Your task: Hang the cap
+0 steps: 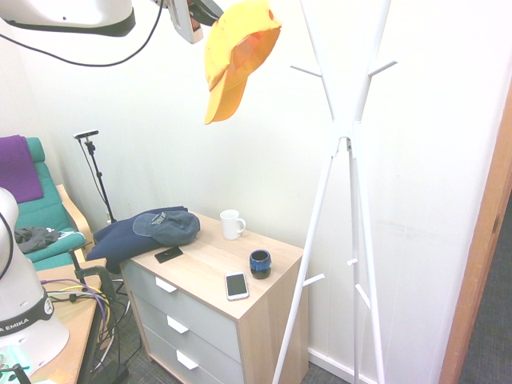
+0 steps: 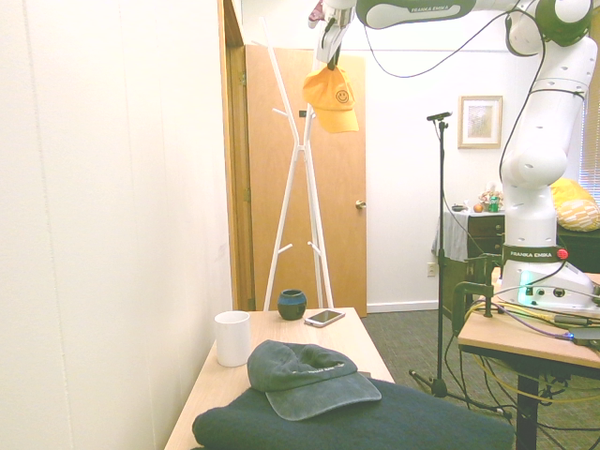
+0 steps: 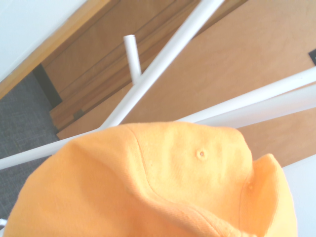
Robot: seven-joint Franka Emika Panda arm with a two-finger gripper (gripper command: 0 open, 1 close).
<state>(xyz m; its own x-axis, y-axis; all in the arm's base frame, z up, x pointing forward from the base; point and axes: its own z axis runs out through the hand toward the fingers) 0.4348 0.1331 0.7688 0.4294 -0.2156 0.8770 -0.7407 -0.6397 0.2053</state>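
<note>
Next, I let go of the yellow-orange cap on the white coat stand (image 2: 318, 148), near where its poles cross.
The yellow-orange cap (image 1: 236, 52) hangs high in the air, brim pointing down, with my gripper (image 1: 210, 11) shut on its back edge at the top of the first exterior view. From the other side the cap (image 2: 334, 94) shows a small smiley face and hangs below the gripper (image 2: 330, 58). The white coat stand (image 1: 346, 136) rises just to the right of the cap, its pegs (image 1: 305, 70) at about cap height. In the wrist view the cap (image 3: 163, 187) fills the lower half, with the stand's white poles (image 3: 163, 61) and a peg (image 3: 131, 57) close behind it.
A wooden drawer chest (image 1: 204, 264) stands below, bearing a dark blue-grey cap (image 1: 166, 226) on folded dark cloth, a white mug (image 1: 231, 224), a dark blue cup (image 1: 259, 263) and a phone (image 1: 236, 285). A wooden door (image 2: 328, 187) is behind the stand.
</note>
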